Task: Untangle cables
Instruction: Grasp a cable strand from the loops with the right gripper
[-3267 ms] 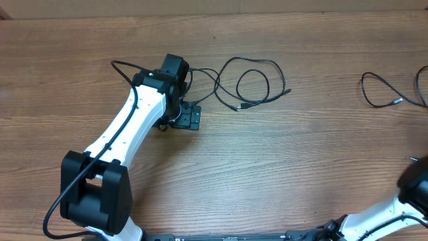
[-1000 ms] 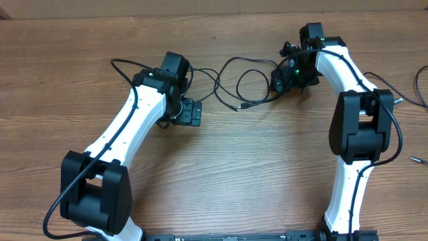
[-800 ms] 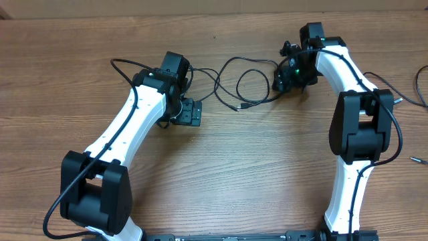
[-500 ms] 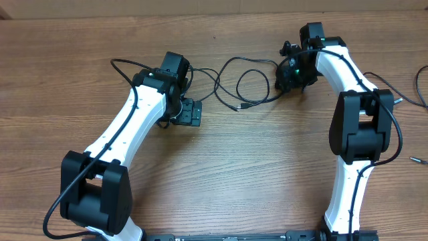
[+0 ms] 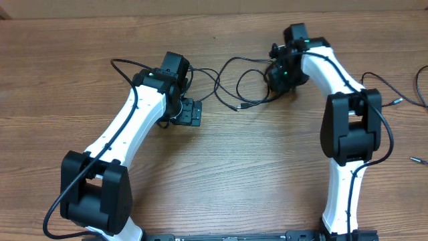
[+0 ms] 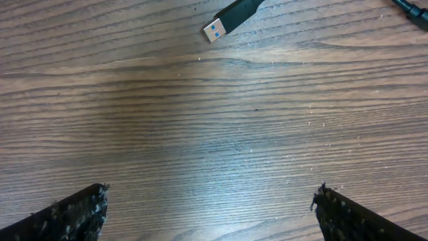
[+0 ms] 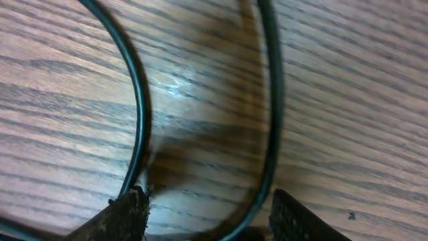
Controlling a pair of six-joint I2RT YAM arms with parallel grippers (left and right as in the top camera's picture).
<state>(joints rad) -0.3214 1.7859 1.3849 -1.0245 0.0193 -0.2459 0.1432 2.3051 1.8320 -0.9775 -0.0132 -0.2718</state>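
Observation:
Another cable is touching my right gripper's finger, so I will close on only the cable inside the gripper's fingertips (image 7: pixel 265 177) and lift that cable high, clear of the other.
A thin black cable (image 5: pixel 253 86) lies looped on the wooden table between my arms, with a plug end (image 5: pixel 243 106) at the loop's lower left. My left gripper (image 5: pixel 189 114) is open and empty beside the cable's left end. In the left wrist view its jaws (image 6: pixel 210 194) stand wide apart over bare wood, with a silver-tipped USB plug (image 6: pixel 231 17) beyond them. My right gripper (image 5: pixel 275 78) is low over the loop's right side. In the right wrist view its jaws (image 7: pixel 207 201) are open, one cable strand (image 7: pixel 271 100) runs between the fingers and another (image 7: pixel 137 87) touches the left finger.
A second thin black cable (image 5: pixel 391 99) lies at the far right of the table, partly out of view. A small plug tip (image 5: pixel 418 160) lies near the right edge. Another black cable end (image 6: pixel 411 10) shows at the top right of the left wrist view.
My right arm came in from the lower right to the cable loop, then shifted a little left onto the loop's right side. My left arm has not moved.

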